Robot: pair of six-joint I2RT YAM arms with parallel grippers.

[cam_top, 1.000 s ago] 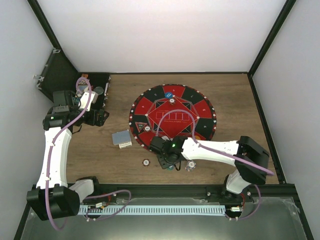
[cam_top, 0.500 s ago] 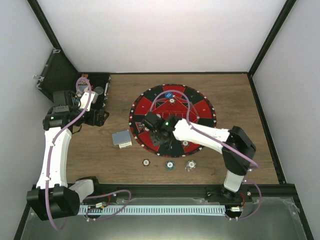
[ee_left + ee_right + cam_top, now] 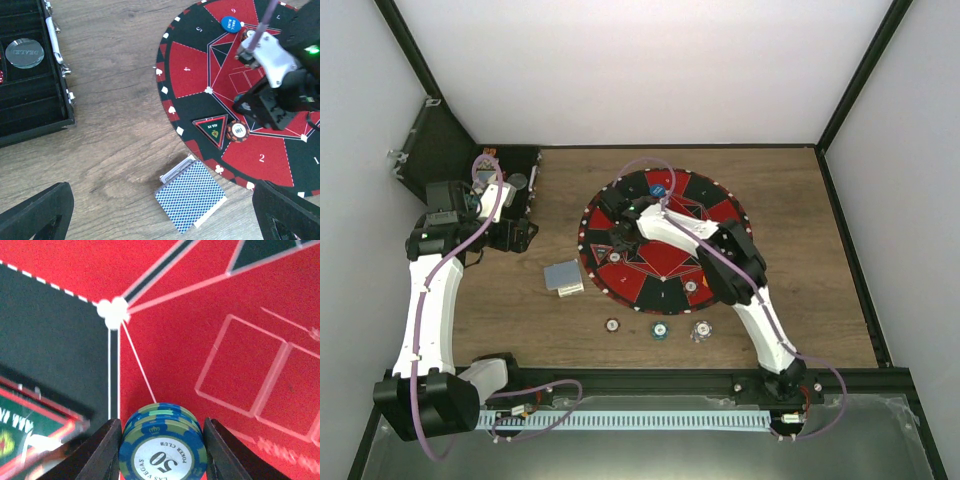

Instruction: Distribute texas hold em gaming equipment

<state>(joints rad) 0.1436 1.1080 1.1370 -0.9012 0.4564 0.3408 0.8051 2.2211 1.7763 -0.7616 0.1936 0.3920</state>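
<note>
My right gripper is going to let go of the blue-and-green poker chips on the red mat [image 3: 623, 243] [image 3: 144, 429] near the green triangular marker.
A stack of blue-and-green poker chips [image 3: 162, 450] marked 50 sits between my right gripper's fingers [image 3: 107, 450], which are shut on it just above the red mat [image 3: 200, 300]. From above, the right gripper [image 3: 620, 213] hangs over the mat's far left part [image 3: 665, 262]. A deck of playing cards [image 3: 190, 202] with blue-patterned backs lies on the wood beside the mat's edge [image 3: 563, 277]. Three chips [image 3: 612, 324] [image 3: 659, 329] [image 3: 701, 330] lie in a row near the table's front. A blue button [image 3: 230, 23] and a 100 chip [image 3: 237, 131] rest on the mat. My left gripper [image 3: 520, 236] is open and holds nothing.
An open black chip case [image 3: 30, 100] holding a clear dealer button [image 3: 24, 52] stands at the back left. A green triangular marker [image 3: 212, 127] lies on the mat. The right arm [image 3: 740, 270] stretches across the mat from the front right.
My right gripper has travelled from the chips at the table's front edge across the mat to its far left part, carrying the 50 chips. The left arm has stayed still.
</note>
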